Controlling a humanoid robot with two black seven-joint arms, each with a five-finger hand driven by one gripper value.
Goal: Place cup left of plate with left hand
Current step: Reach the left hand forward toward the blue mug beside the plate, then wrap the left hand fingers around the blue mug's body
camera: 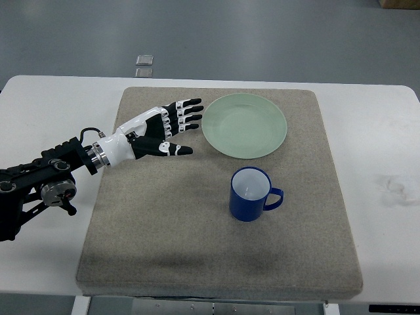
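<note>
My left gripper is to move to the blue cup next and close around its body, from the side (234,198) opposite its handle.
A blue cup (250,194) with a white inside stands upright on the beige mat (164,236), its handle pointing right, just below the pale green plate (244,125). My left hand (172,128) hovers over the mat to the left of the plate, fingers spread and stretched toward the plate's left rim, holding nothing. The cup is well apart from the hand, to its lower right. No right arm shows.
The mat lies on a white table (387,151). Two small grey squares (144,65) sit on the floor beyond the table's far edge. My left forearm (46,177) reaches in from the left edge over the table.
</note>
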